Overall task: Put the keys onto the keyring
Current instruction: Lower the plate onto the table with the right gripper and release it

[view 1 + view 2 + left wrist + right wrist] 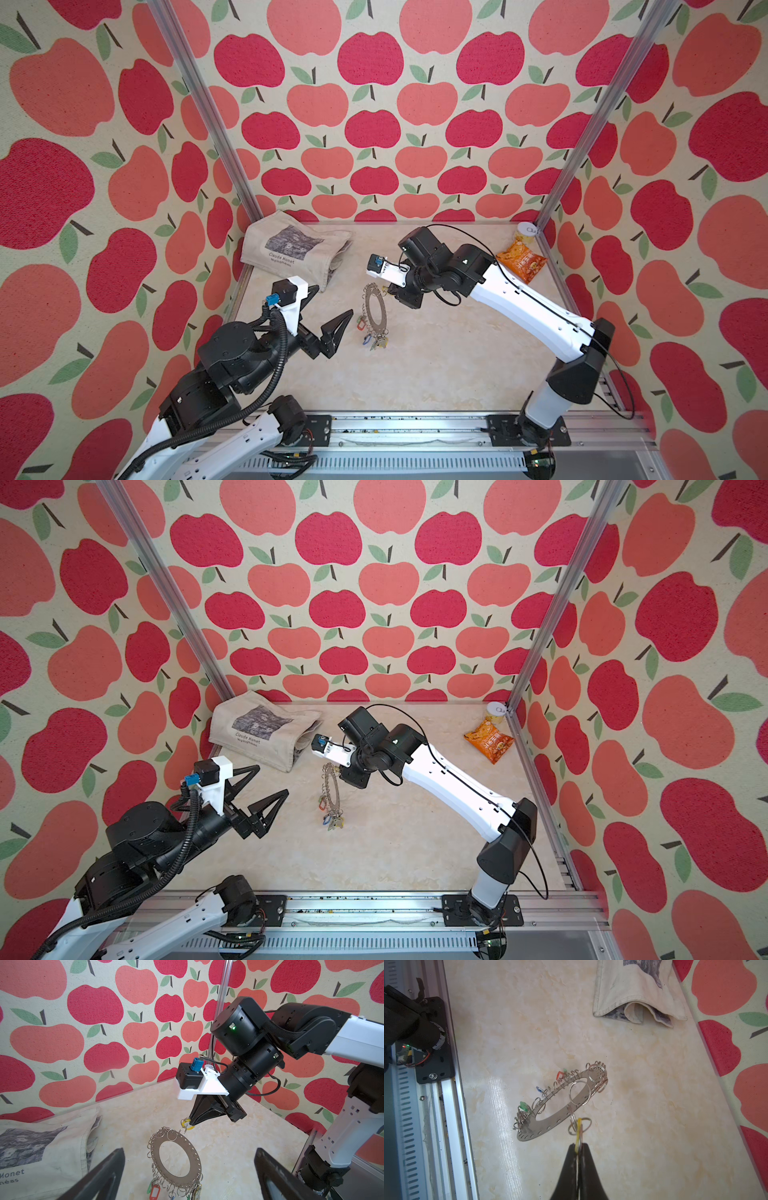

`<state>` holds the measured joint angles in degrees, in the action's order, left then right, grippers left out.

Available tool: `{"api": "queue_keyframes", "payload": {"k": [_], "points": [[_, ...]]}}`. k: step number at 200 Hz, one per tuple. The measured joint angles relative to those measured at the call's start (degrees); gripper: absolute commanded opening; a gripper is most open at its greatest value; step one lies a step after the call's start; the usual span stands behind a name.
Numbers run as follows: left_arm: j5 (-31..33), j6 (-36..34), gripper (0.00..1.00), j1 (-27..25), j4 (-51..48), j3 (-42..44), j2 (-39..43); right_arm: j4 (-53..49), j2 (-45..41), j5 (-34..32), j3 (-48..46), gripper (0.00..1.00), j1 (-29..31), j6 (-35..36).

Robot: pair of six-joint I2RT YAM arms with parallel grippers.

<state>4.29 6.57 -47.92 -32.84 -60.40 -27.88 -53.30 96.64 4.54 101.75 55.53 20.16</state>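
The robot's right gripper should release the yellow-tagged key on the bare marble (449,348) behind the middle of the front metal rail.
The keyring (367,307) (338,796) hangs tilted above the table, off a wire loop that links to a yellow key tag (185,1122) (579,1132). My right gripper (579,1145) (389,291) (338,771) is shut on that yellow tag, edge-on between the jaws. Several keys (376,340) (332,820) with red, green and blue tags dangle from the ring's lower rim. In the left wrist view the ring plate (195,1160) hangs ahead, between the spread fingers. My left gripper (335,299) (273,779) (190,1149) is open, left of the ring, touching nothing.
A cream tote bag (291,249) lies at the back left of the marble table. An orange snack packet (521,262) and a small lidded cup (525,235) sit at the back right corner. A metal rail (415,424) runs along the front edge.
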Motion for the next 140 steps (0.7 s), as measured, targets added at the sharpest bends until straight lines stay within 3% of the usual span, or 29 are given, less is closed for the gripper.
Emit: {"api": "queue_keyframes", "payload": {"k": [60,140], "points": [[0.0,0.0,0.99,0.0,-1.2,0.0,0.4,2.5,-2.5,-0.6,-18.3,0.00,-5.0,-6.4],[0.4,0.0,0.99,0.0,-1.3,0.0,-0.9,3.0,-7.2,-6.2,-31.0,0.00,-9.9,-15.2]]}}
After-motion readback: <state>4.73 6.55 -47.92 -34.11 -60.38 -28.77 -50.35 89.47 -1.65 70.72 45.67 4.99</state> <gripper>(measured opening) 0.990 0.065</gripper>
